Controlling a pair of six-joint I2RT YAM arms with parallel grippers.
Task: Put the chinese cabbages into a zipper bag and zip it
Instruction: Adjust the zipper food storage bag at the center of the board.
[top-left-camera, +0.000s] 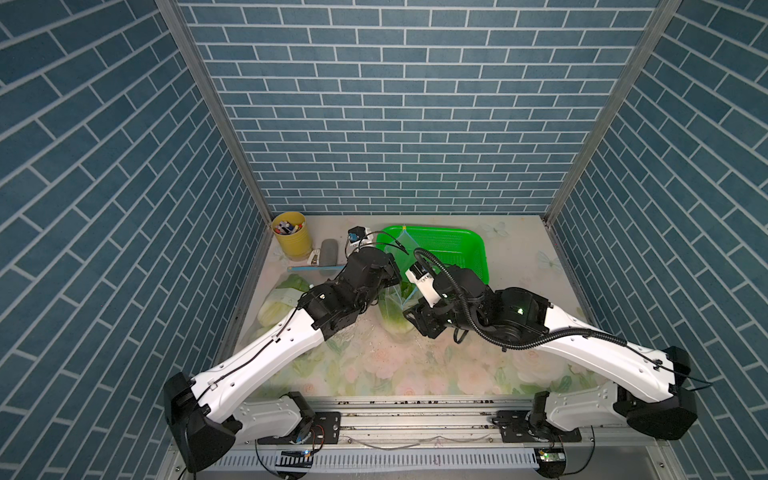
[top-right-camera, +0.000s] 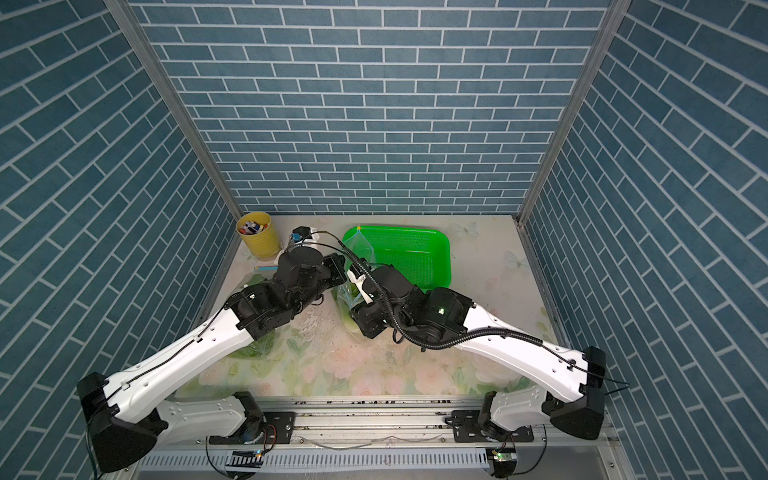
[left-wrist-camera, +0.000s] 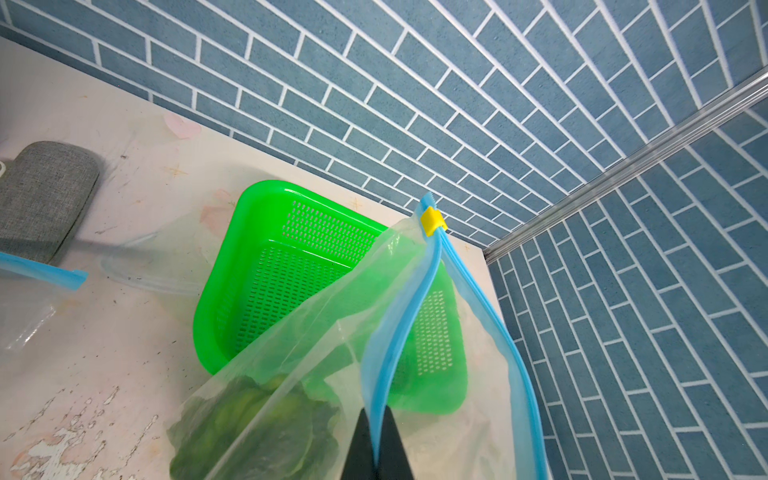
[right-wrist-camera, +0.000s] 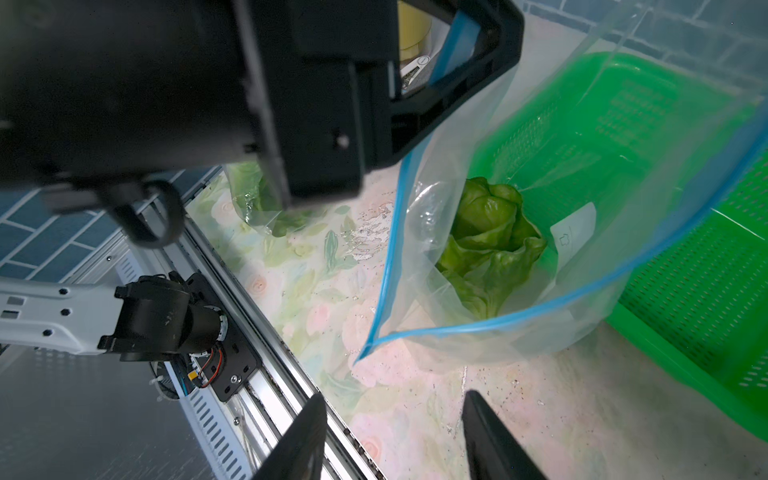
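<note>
My left gripper will take the rim's end (left-wrist-camera: 426, 200) by the slider before zipping, as it holds the middle of the bag's blue rim, away from the yellow slider.
My left gripper (left-wrist-camera: 376, 415) is shut on the blue rim of a clear zipper bag (left-wrist-camera: 316, 332) and holds its mouth up and open. The yellow slider (left-wrist-camera: 433, 221) sits at the rim's far end. One chinese cabbage (right-wrist-camera: 490, 241) lies inside the bag, leafy end toward the mouth. In both top views the bag (top-left-camera: 395, 301) hangs between the two wrists. My right gripper (right-wrist-camera: 394, 397) is open and holds nothing, over the table just outside the bag's mouth. Another chinese cabbage (top-left-camera: 276, 305) lies at the left edge, partly under my left arm and behind clear plastic.
A green perforated basket (top-left-camera: 457, 245) stands right behind the bag. At the back left are a yellow cup of pens (top-left-camera: 291, 235) and a grey case (top-left-camera: 329, 251). A second clear bag with a blue rim (left-wrist-camera: 41, 274) lies by the left wall.
</note>
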